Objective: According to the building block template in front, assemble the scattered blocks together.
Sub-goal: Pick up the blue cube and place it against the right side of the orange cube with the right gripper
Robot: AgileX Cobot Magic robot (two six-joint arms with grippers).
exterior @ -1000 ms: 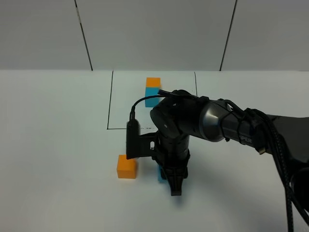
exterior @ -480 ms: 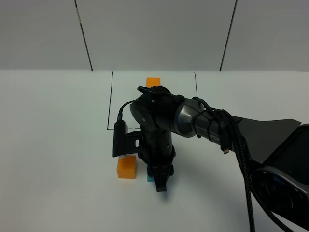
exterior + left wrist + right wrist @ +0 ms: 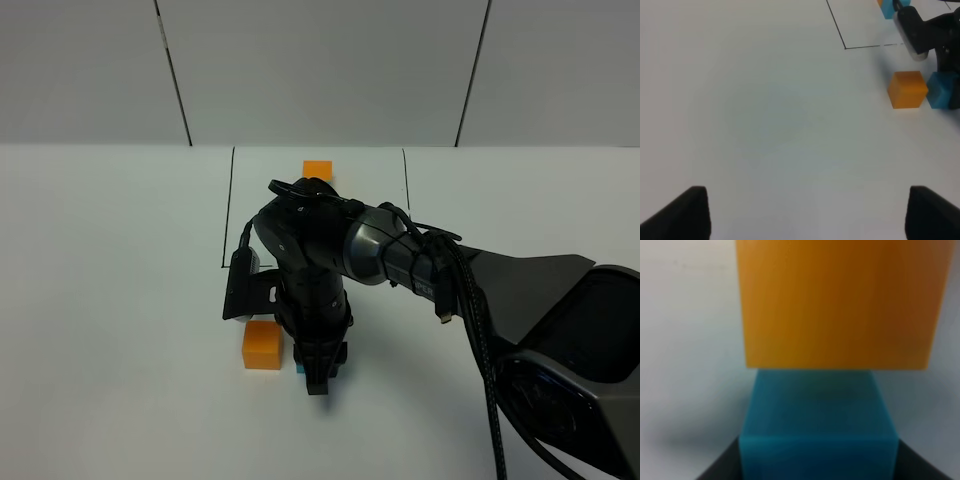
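My right gripper has the cyan block to place. Next, I set it down with that gripper on the white table, flush (image 3: 301,358) against the scattered orange block.
The scattered orange block (image 3: 262,345) lies on the white table in front of the outline. The cyan block (image 3: 299,368) is a sliver beside it, mostly hidden under my right gripper (image 3: 315,385), which points down. In the right wrist view the cyan block (image 3: 817,425) sits between the dark fingers (image 3: 720,471) and meets the orange block (image 3: 840,300). The left wrist view shows the orange block (image 3: 907,89) and cyan block (image 3: 939,90) side by side. My left gripper (image 3: 807,210) is open, empty and far from them. Of the template, only the orange cube (image 3: 317,169) shows.
The thin black square outline (image 3: 231,205) is drawn on the table around the template. My right arm (image 3: 400,255) reaches across the middle and covers the template's cyan cube. A grey panelled wall (image 3: 320,70) stands behind the table.
My right gripper has moved left with the cyan block, bringing it from a gap away to right beside the orange block. The orange block has stayed in place.
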